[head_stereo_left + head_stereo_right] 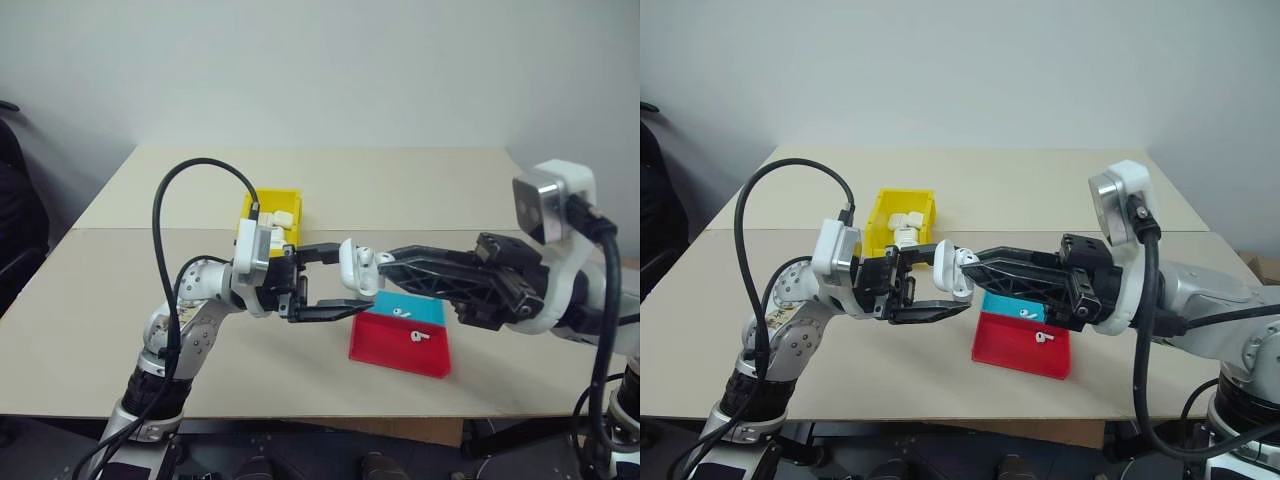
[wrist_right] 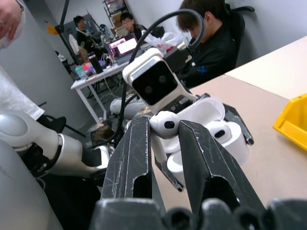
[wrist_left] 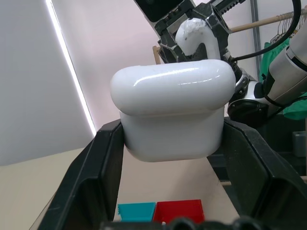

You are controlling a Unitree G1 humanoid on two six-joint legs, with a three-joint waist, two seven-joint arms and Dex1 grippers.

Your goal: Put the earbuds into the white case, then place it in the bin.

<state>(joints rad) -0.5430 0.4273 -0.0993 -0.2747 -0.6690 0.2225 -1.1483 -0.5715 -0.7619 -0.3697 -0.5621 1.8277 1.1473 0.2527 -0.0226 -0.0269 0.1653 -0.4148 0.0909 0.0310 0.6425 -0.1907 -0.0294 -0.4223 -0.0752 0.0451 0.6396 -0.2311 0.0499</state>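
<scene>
The earbud will go into the empty slot of the white case (image 1: pixel 365 279) (image 2: pixel 176 153), beside the seated earbud, and my right gripper will let go of it there.
My left gripper (image 1: pixel 348 282) is shut on the white case (image 3: pixel 172 110), holding it in the air above the table with its lid flipped open (image 2: pixel 206 111). From the other side, my right gripper (image 2: pixel 164 125) is shut on one earbud (image 2: pixel 165 123), its head sitting right at the case's open top (image 1: pixel 360 262). The earbud's stem shows between my right gripper's fingers (image 3: pixel 194 33). Two more earbuds (image 1: pixel 402 312) (image 1: pixel 419 336) lie on the red-and-blue tray below. The yellow bin (image 1: pixel 252 205) stands on the table behind my left gripper, apart from both.
The red-and-blue tray (image 1: pixel 390 352) lies flat on the beige table (image 1: pixel 420 190), under the two grippers. White items (image 1: pixel 281 218) sit inside the bin. People sit at desks (image 2: pixel 201 33) beyond the table's edge.
</scene>
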